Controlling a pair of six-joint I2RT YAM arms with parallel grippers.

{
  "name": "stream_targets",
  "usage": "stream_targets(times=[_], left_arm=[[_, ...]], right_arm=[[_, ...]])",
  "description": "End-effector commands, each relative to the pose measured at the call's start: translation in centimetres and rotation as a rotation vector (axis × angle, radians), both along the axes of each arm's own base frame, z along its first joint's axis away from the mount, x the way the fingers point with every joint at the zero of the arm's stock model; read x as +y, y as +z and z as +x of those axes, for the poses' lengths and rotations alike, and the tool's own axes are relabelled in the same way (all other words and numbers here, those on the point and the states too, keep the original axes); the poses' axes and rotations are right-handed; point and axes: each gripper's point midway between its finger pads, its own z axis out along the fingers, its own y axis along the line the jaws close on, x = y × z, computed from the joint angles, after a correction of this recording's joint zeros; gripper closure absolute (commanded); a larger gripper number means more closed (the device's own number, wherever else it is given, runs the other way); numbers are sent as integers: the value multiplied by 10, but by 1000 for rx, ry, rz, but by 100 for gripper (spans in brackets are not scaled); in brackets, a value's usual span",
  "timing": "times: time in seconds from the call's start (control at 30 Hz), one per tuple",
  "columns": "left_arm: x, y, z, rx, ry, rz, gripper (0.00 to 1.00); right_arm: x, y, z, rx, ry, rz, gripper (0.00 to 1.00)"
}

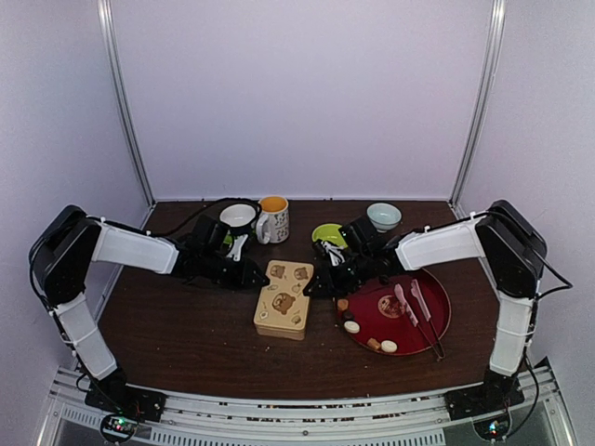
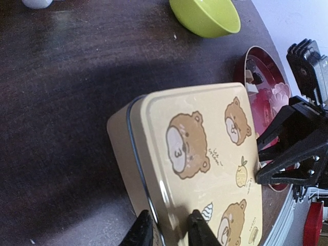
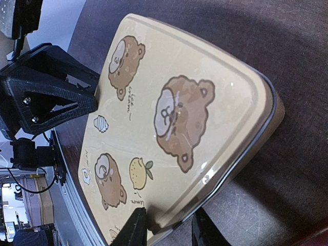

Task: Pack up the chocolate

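Note:
My right gripper needs to open and take the lid's far short edge [image 1: 295,264], because the tin's lid sits shut and my right gripper is on its long side.
The chocolate is several small round sweets, dark brown, tan and cream-white [image 1: 351,326], lying on the left and front part of the red tray [image 1: 437,321]. The tan tin with bear pictures [image 1: 284,299] lies closed on the table left of the tray. My left gripper [image 1: 258,276] grips the tin's far left rim; in the left wrist view [image 2: 169,228] one finger is on the lid [image 2: 205,154] and one is outside the wall. My right gripper [image 1: 311,286] grips the far right rim [image 3: 166,228] of the tin [image 3: 174,118] the same way.
A white cup [image 1: 238,216], a patterned mug [image 1: 272,219], a green bowl [image 1: 327,234] and a pale bowl [image 1: 383,216] stand along the back. Pink tongs [image 1: 416,311] lie on the tray. The green bowl also shows in the left wrist view [image 2: 205,15].

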Motion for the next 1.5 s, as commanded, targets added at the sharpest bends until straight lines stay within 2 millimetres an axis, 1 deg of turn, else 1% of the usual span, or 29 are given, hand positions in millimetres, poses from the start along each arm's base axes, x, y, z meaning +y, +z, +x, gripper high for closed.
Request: stream_targets(times=[0.0, 0.17, 0.27, 0.37, 0.43, 0.5, 0.53, 0.63, 0.7, 0.77, 0.8, 0.83, 1.0, 1.17, 1.27, 1.3, 1.4, 1.47], left_arm=[[1, -5, 9, -14, 2, 32, 74], [-5, -6, 13, -5, 5, 0, 74], [-6, -11, 16, -1, 10, 10, 74], [-4, -15, 19, 2, 18, 19, 74], [-4, -14, 21, 4, 19, 15, 74], [-4, -13, 21, 6, 16, 13, 74], [-5, -13, 21, 5, 13, 12, 74], [-4, -14, 22, 10, 12, 15, 74], [-4, -13, 22, 7, 11, 17, 74], [-5, -13, 22, 8, 6, 18, 74], [-4, -14, 21, 10, 6, 20, 74], [-4, -14, 22, 12, 6, 20, 74], [-4, -15, 20, 18, -1, 26, 74], [-5, -14, 20, 18, -5, 27, 74], [-5, -14, 20, 15, -9, 28, 74], [-5, -14, 20, 15, -11, 30, 74], [-5, -12, 20, 11, -28, 41, 74], [-5, -12, 20, 6, -44, 50, 74]], right_arm=[[-8, -14, 16, -19, -31, -44, 70], [-12, -24, 21, -42, -45, -71, 67], [-17, -22, 30, -88, -77, -89, 61], [-22, -16, 40, -132, -103, -105, 46], [-23, -6, 46, -172, -114, -94, 38], [-26, 3, 53, -221, -124, -85, 26], [-26, 8, 57, -244, -132, -82, 23], [-28, 18, 72, -282, -151, -88, 18], [-27, 23, 82, -299, -171, -73, 17], [-22, 28, 90, -320, -180, -41, 16], [-18, 28, 94, -327, -181, -29, 16], [-14, 32, 98, -335, -177, -13, 16], [11, 34, 109, -335, -115, 57, 20], [21, 20, 119, -314, -109, 65, 25], [28, 9, 117, -279, -63, 65, 29], [30, 9, 114, -275, -41, 77, 30], [34, 12, 97, -258, 46, 112, 32], [32, 11, 84, -226, 93, 113, 37]])
